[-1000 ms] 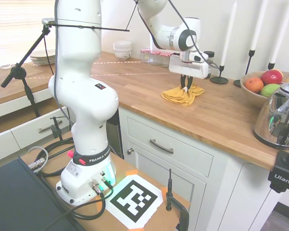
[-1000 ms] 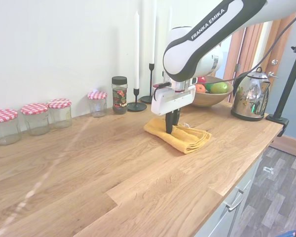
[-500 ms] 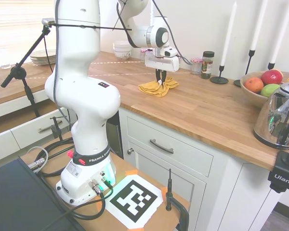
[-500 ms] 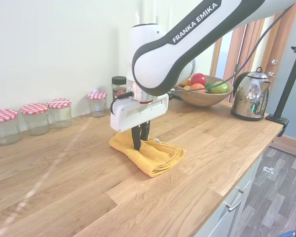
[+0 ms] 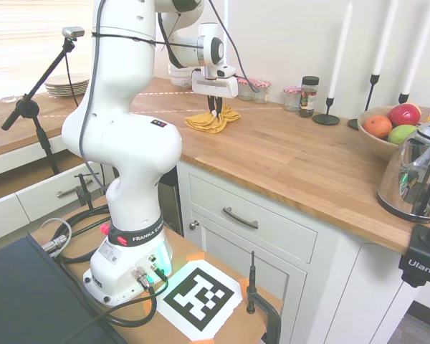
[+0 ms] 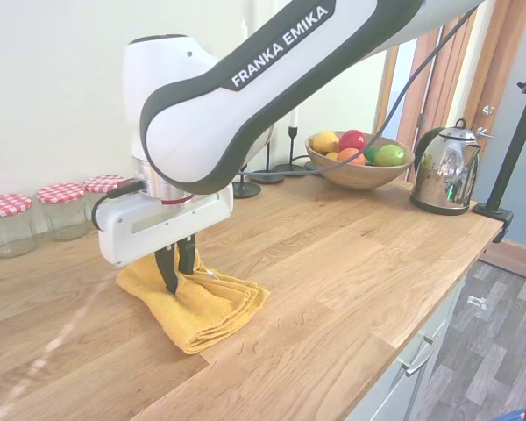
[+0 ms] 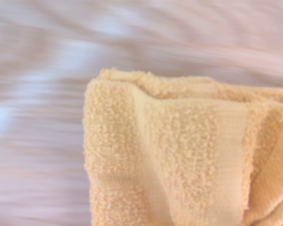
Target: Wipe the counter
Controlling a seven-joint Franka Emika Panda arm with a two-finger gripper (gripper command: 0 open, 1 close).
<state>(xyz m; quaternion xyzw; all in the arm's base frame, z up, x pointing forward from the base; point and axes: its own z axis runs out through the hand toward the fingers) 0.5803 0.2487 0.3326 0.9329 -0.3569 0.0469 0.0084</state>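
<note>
I need to release the yellow towel on the wooden counter, slightly nearer the stacked plates (image 5: pixel 199 116). The towel now lies flat on the counter.
A folded yellow towel (image 6: pixel 202 303) (image 5: pixel 211 120) lies flat on the long wooden counter (image 6: pixel 333 254) (image 5: pixel 301 158). My gripper (image 6: pixel 178 276) (image 5: pixel 216 113) points straight down and is shut on a pinched fold of the towel, pressing it to the wood. The wrist view is filled by the towel's terry corner (image 7: pixel 179 150) over blurred counter surface.
Red-checked jars (image 6: pixel 61 210) line the wall behind the towel. Candlesticks (image 5: pixel 330 115), a spice jar (image 5: pixel 308 97), a fruit bowl (image 6: pixel 355 167) and a metal kettle (image 6: pixel 443 171) stand further along. Stacked bowls (image 5: pixel 180 72) and plates (image 5: pixel 64 84) sit at the counter's other end.
My gripper has dragged the towel along the counter, away from the fruit bowl and candlesticks toward the red-lidded jars. It has stayed shut on the towel throughout.
</note>
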